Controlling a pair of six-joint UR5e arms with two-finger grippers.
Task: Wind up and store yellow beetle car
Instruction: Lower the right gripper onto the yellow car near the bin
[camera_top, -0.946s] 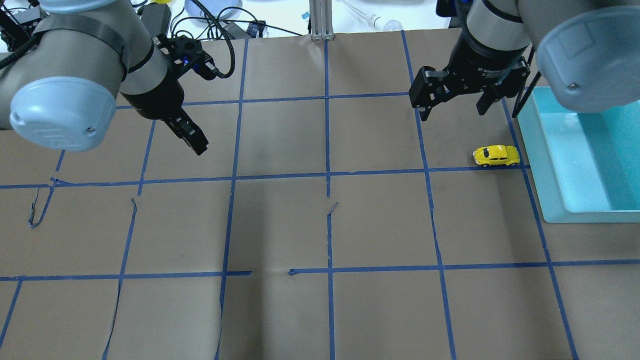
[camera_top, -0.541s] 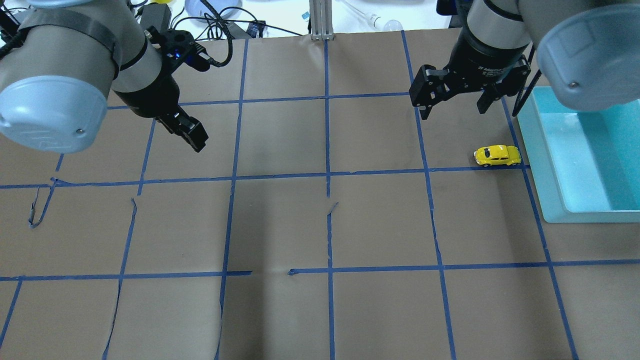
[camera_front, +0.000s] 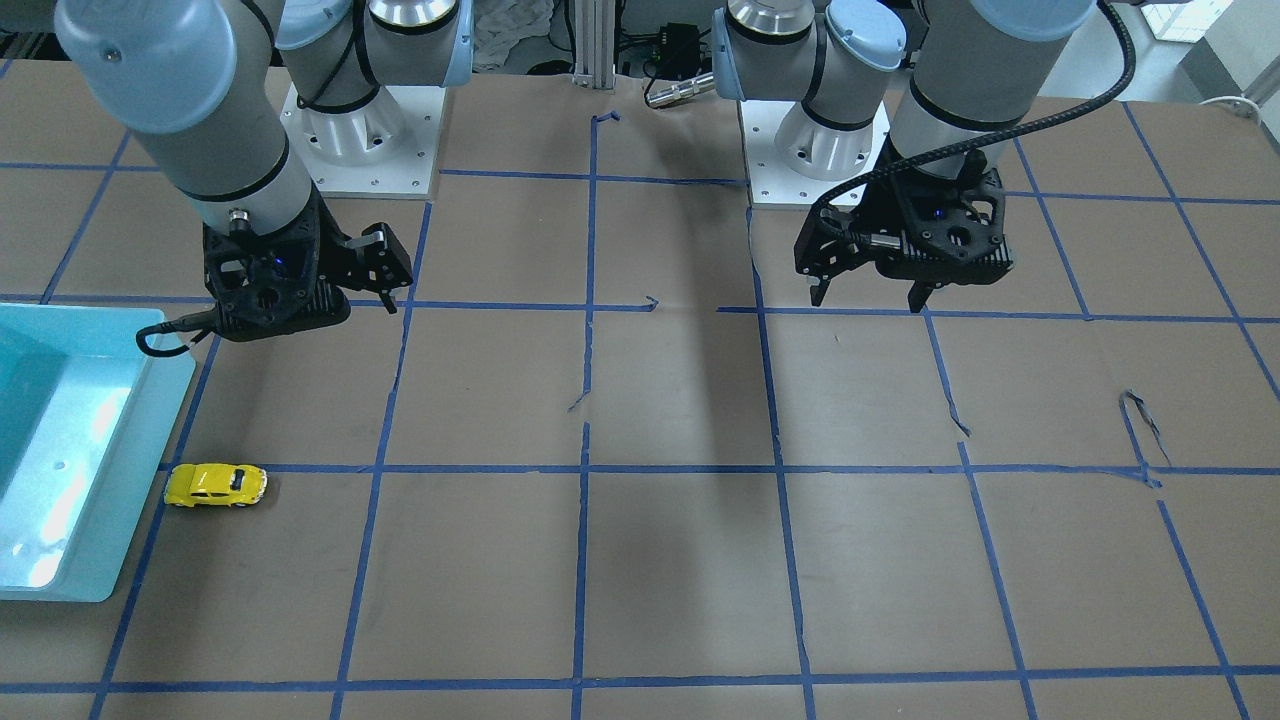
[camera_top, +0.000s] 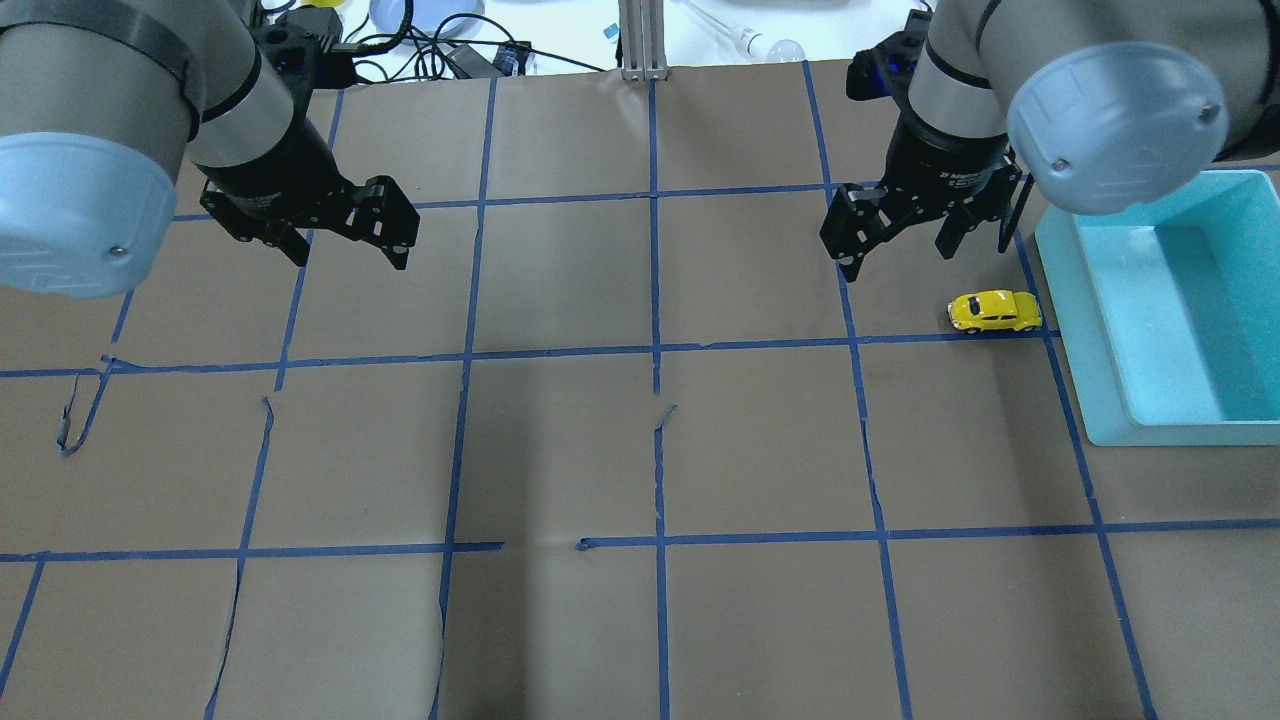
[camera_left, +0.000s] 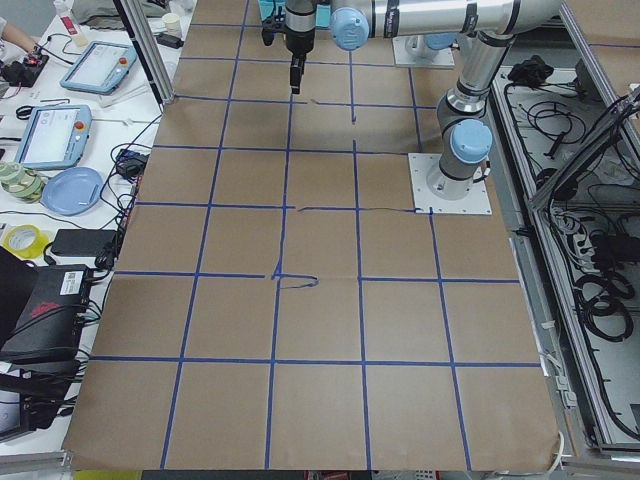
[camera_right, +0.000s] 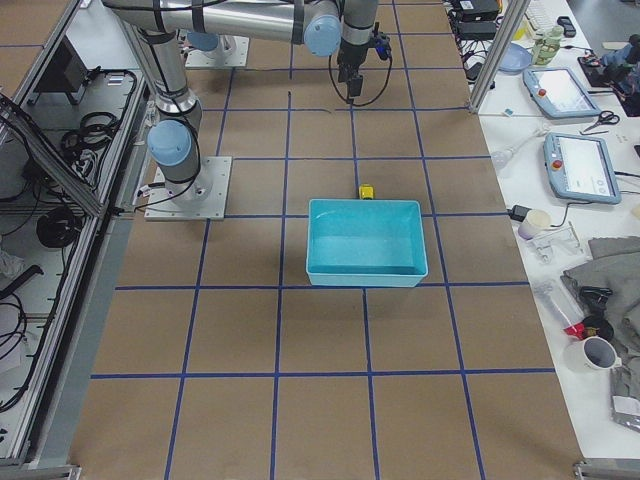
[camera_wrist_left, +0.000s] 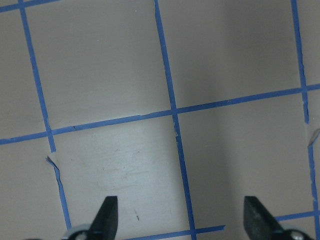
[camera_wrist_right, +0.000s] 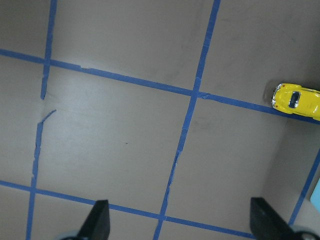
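I need to move my right gripper to the yellow beetle car's middle (camera_front: 214, 484) (camera_wrist_right: 311, 104) next and close it there across the car's long sides, leaving the car's rear window clear.
The yellow beetle car (camera_top: 995, 311) stands on the brown paper on a blue tape line, just left of the teal bin (camera_top: 1075, 320). It also shows in the front view (camera_front: 215, 485) and at the right edge of the right wrist view (camera_wrist_right: 296, 100). My right gripper (camera_top: 898, 250) is open and empty. It hovers above the table, up and left of the car in the overhead view, apart from it. My left gripper (camera_top: 350, 255) is open and empty, far from the car on the table's other side.
The teal bin (camera_front: 150, 420) looks empty and lies on the table beside the car. Blue tape lines grid the paper, which has small tears. Cables and clutter lie beyond the table's edge (camera_top: 440, 50).
My left gripper has turned and moved up and left in the overhead view, so both fingers now show spread. My right arm has shifted and turned a little. The car has not moved.
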